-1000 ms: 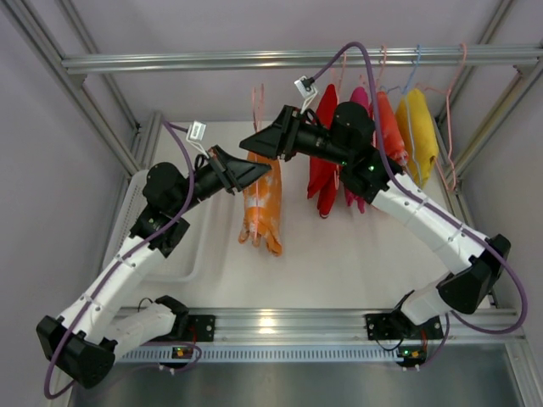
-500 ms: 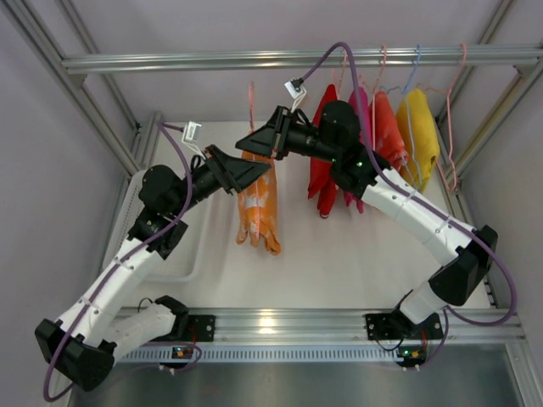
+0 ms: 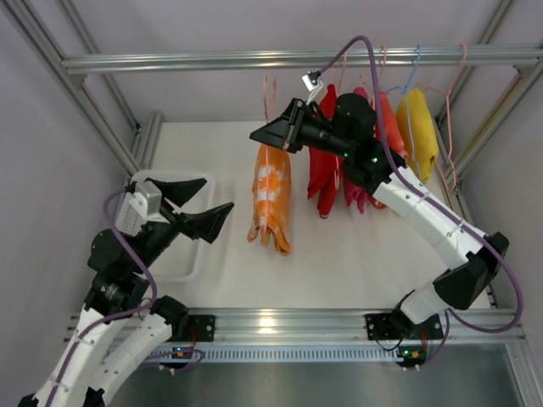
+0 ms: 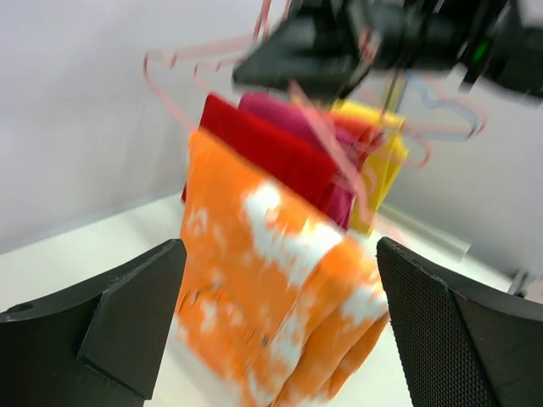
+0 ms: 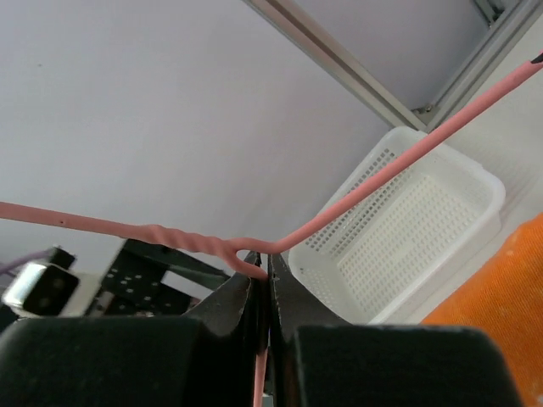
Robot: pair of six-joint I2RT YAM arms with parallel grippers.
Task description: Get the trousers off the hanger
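Observation:
The side of the trousers [image 3: 260, 197] [image 4: 299, 312] just below their fold over the pink hanger, toward the fold's near end, should be gripped next by my left gripper.
The trousers [image 3: 271, 199], orange with white blotches, hang folded over the thin pink hanger [image 3: 266, 91] above the table's middle. My right gripper [image 3: 260, 136] is shut on the hanger's wire just under the twisted neck; in the right wrist view the jaws [image 5: 267, 270] pinch the pink wire [image 5: 382, 174]. My left gripper [image 3: 216, 195] stands wide open to the left of the trousers, apart from them, holding nothing. In the left wrist view the trousers [image 4: 271, 280] hang, blurred, ahead of the open fingers [image 4: 127, 314], with the hanger wire [image 4: 331, 144] above.
A white perforated basket [image 3: 174, 259] lies on the table under the left gripper and shows in the right wrist view [image 5: 407, 229]. Red [image 3: 322, 174], orange-red [image 3: 390, 127] and yellow [image 3: 418, 127] garments hang on the rail [image 3: 212, 61] behind the right arm.
The left gripper let go of the trousers, opened wide and drew back to the near left over the basket. The right gripper closed on the hanger; hanger and trousers shifted slightly right.

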